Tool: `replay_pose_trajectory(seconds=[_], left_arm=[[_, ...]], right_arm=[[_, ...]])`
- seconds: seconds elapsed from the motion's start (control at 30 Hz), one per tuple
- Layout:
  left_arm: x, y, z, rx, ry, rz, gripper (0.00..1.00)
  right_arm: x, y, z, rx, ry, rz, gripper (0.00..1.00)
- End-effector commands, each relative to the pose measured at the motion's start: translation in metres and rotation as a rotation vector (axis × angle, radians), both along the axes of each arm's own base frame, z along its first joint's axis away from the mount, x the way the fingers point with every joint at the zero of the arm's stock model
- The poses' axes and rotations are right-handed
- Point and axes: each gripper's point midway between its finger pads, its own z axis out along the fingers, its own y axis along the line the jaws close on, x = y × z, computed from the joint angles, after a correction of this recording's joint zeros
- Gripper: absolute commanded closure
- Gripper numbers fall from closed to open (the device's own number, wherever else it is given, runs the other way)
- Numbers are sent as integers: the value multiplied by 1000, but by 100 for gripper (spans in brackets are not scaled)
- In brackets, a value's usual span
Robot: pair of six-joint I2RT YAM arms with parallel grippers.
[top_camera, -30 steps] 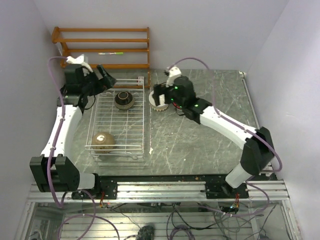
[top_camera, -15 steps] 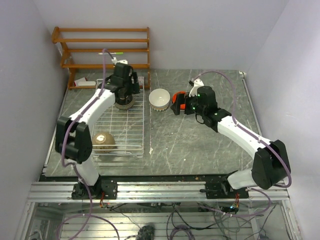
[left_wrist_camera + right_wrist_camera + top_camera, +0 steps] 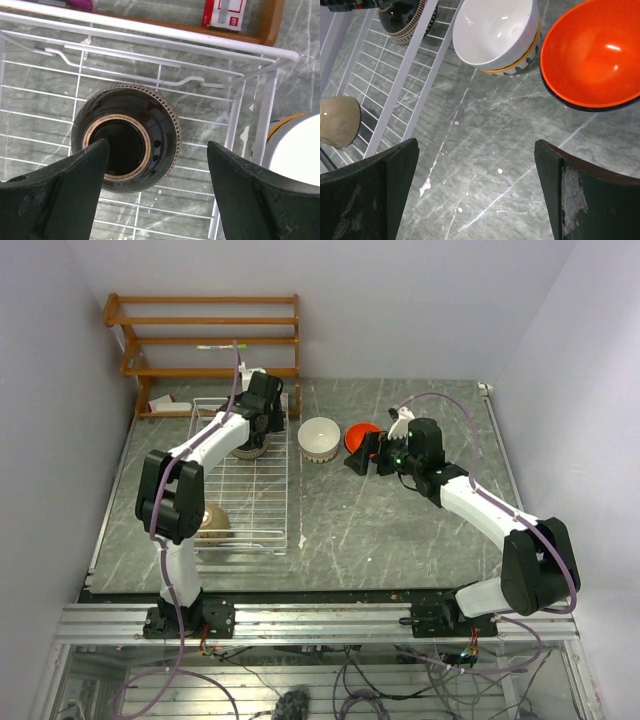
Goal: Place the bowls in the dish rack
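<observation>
The rim of the white bowl, at the side (image 3: 339, 438) next to the orange-red bowl, is the spot my left gripper will close on.
The white wire dish rack (image 3: 283, 480) lies at the left of the table. In it a glossy black-brown bowl (image 3: 246, 449) sits upside down at the far end, and a tan-brown bowl (image 3: 209, 524) lies at the near end. My left gripper (image 3: 258, 425) hovers open over the black-brown bowl (image 3: 127, 137), empty (image 3: 157, 145). A white bowl (image 3: 318, 437) and an orange-red bowl (image 3: 358, 432) stand on the table right of the rack. My right gripper (image 3: 362, 462) is open and empty (image 3: 476, 145), just near of the orange-red bowl (image 3: 592, 55) and the white bowl (image 3: 492, 32).
A brown wooden slatted shelf (image 3: 205, 335) stands behind the rack, with a small red-and-white box (image 3: 225, 12) on its lowest board. Grey walls close in on the left and right. The table's right half is bare marbled grey top (image 3: 440, 410) but for the orange-red bowl and the white bowl.
My left arm has swung from the rack's far-left corner to above the black-brown bowl. My right gripper has drawn back rightward off the white bowl, uncovering the orange-red bowl.
</observation>
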Motion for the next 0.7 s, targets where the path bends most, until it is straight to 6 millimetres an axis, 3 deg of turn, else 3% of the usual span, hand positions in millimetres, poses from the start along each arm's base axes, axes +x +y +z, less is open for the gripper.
replay_pose_trajectory(seconds=[0.0,0.43,0.67], left_arm=[[-2,8,5,17,-39,51,10],[-65,86,-30,54,71,224,5],[-103,110,-37,66,98,273,4]], right_arm=[[1,5,1,44,-1,22,0],[-6,5,4,70,-7,32,0],[-10,8,5,91,-4,49,0]])
